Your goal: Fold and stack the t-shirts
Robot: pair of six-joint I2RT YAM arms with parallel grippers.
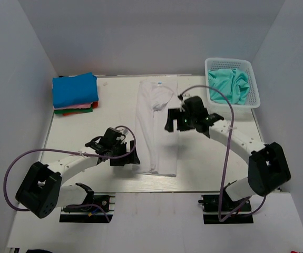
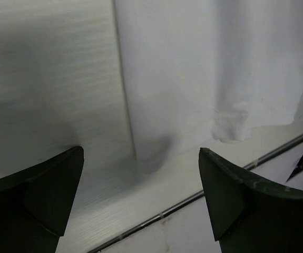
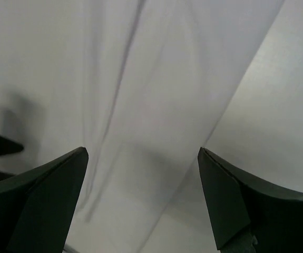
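Observation:
The white t-shirt has its near corner on the basket's side (image 1: 175, 174), opposite the corner beside my left gripper. I will grab it there next with my right gripper.
A white t-shirt (image 1: 155, 126) lies folded into a long strip in the middle of the table. My left gripper (image 1: 126, 156) stands open just left of the strip's near corner. In the left wrist view the white t-shirt (image 2: 193, 79) fills the upper right, and nothing is between the left gripper's (image 2: 140, 152) fingers. My right gripper (image 1: 171, 120) hovers open over the strip's right edge. The right wrist view has the white t-shirt (image 3: 140, 79) under the empty right gripper (image 3: 142, 152). At the back left, folded t-shirts form a stack with blue (image 1: 76, 89) on top. A teal t-shirt (image 1: 229, 84) lies crumpled in the basket.
The white lattice basket (image 1: 254, 100) stands at the back right corner. White walls close in the table on the left, right and back. The table's front edge (image 2: 183, 203) runs close below the left gripper. Purple cables loop over both arms.

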